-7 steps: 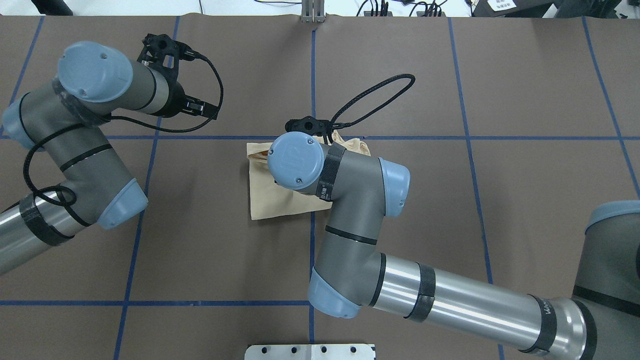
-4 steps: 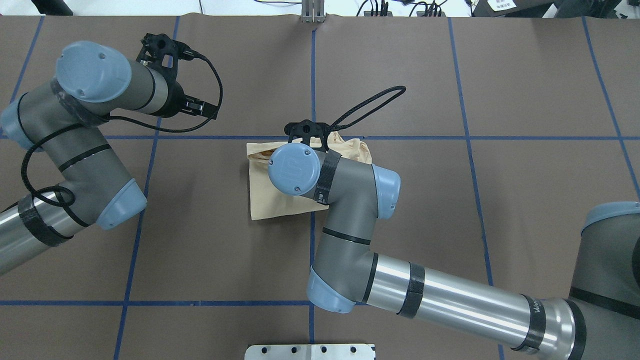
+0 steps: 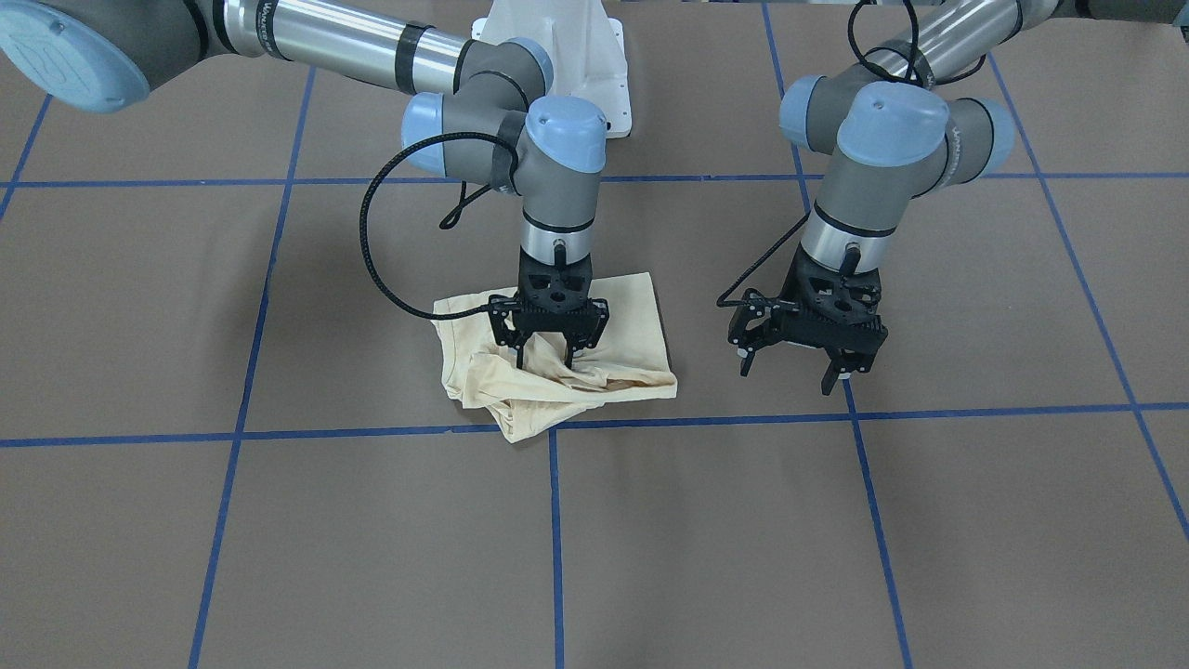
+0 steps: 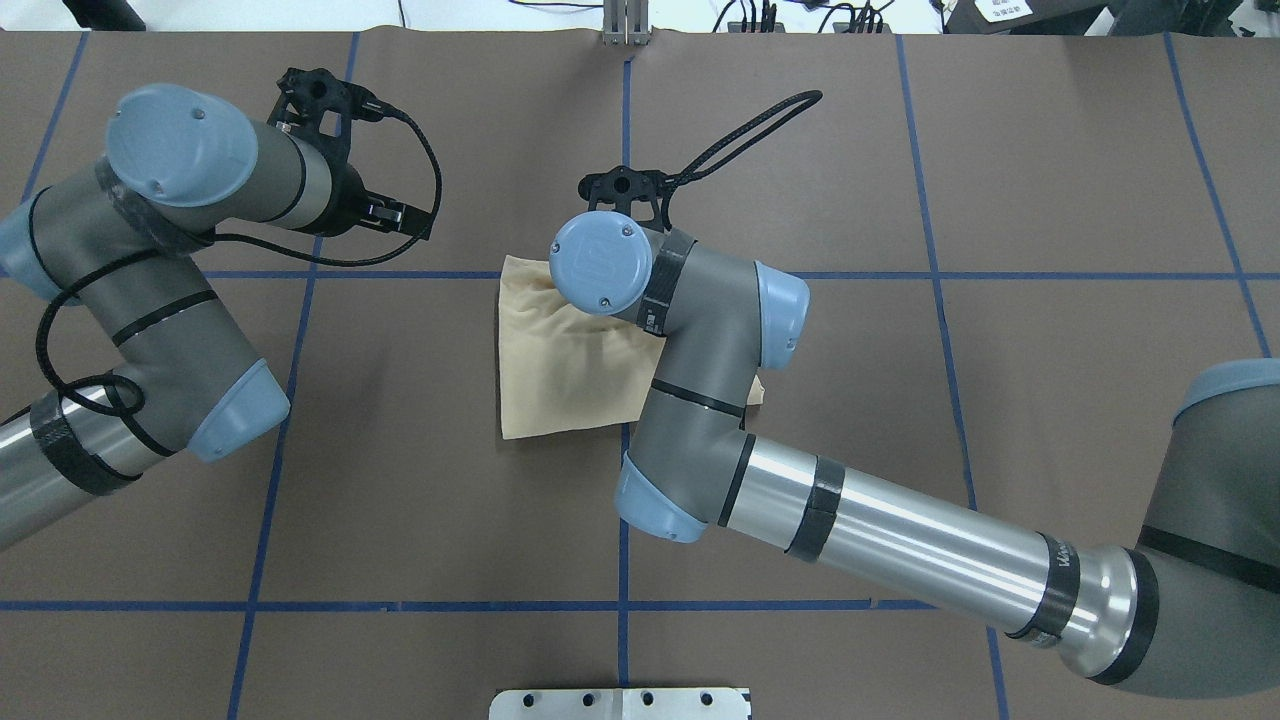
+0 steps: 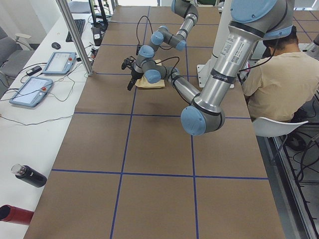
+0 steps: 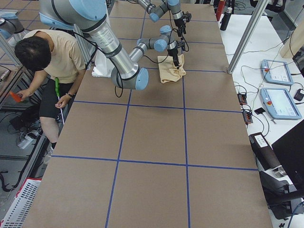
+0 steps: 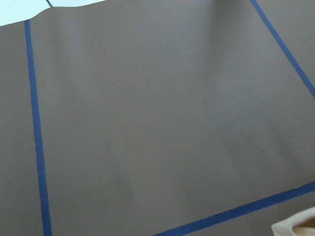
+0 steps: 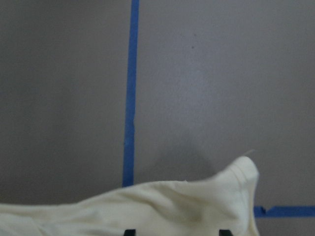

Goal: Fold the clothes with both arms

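Next, my right gripper releases the shirt's bunched edge on the blue tape (image 3: 497,440) (image 8: 252,197) next to the tape crossing, spreading out the rumpled cloth.
The pale cream-yellow shirt (image 3: 613,321) lies as a small folded bundle at the table's middle (image 4: 560,370), its edge away from the robot rumpled. My right gripper (image 3: 546,358) stands upright on that rumpled edge, its fingers (image 3: 571,351) partly closed on a bunch of cloth. In the right wrist view the cloth (image 8: 147,206) rises off the table just ahead of the fingertips. In the overhead view the wrist hides this gripper. My left gripper (image 3: 788,367) is open and empty, hovering over bare table beside the shirt, apart from it (image 4: 405,218). A shirt corner shows in the left wrist view (image 7: 298,226).
Brown table cover with a blue tape grid (image 4: 626,150). The white pedestal base (image 3: 557,46) is behind the shirt. A seated person (image 5: 279,74) is beside the robot. Tablets (image 5: 30,89) and bottles (image 5: 27,175) lie on the side bench.
My right gripper has moved away from the robot, and the shirt's far edge has gone with it. The bunched fold at the shirt's right no longer shows. The left arm has barely moved.
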Available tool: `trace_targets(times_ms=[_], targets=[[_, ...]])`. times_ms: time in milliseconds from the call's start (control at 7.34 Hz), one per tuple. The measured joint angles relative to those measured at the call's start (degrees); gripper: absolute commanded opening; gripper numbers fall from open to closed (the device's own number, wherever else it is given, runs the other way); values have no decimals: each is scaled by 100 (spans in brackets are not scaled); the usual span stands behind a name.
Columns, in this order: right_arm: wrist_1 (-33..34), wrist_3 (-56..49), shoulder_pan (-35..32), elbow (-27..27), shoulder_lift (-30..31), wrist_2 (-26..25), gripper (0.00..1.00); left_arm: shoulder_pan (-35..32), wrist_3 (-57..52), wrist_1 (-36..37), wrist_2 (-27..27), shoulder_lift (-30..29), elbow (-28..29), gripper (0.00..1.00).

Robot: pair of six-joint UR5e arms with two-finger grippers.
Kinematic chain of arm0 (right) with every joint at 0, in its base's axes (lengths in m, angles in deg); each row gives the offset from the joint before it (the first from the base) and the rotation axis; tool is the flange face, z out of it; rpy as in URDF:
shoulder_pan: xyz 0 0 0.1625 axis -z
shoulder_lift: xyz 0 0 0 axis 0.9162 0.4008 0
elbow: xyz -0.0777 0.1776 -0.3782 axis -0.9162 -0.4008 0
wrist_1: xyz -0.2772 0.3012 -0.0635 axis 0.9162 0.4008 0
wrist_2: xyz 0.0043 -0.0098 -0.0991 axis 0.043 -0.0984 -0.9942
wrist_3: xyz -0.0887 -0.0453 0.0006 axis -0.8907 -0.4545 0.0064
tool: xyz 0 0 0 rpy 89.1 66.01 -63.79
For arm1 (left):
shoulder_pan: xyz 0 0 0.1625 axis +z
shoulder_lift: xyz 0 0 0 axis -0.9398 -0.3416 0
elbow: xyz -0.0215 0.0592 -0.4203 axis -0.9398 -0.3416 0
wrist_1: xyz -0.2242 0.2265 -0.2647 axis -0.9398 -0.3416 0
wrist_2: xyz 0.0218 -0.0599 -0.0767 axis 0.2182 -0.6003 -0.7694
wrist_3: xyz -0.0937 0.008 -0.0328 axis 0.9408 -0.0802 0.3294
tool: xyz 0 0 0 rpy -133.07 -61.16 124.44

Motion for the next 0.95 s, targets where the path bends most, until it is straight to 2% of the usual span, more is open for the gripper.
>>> trace_targets(times_ms=[136,272,409,681,953], targets=[[-294,-225,-212,-351,-127,-52,68,0,7,-2,2,4,-3,100],[-456,-424,-443,-656,-362,22,78,1,20,-3,1,8,-8,100],[-507,-536,-593,-797,-557,196,82,5,45,-3,-3,8,-11,100],[-336,-589,-649,-705,-748,556,83,8,84,-4,-2,21,-14,100],[433,-167,-343,-175,-704,673,81,9,93,-4,-3,75,-45,100]])
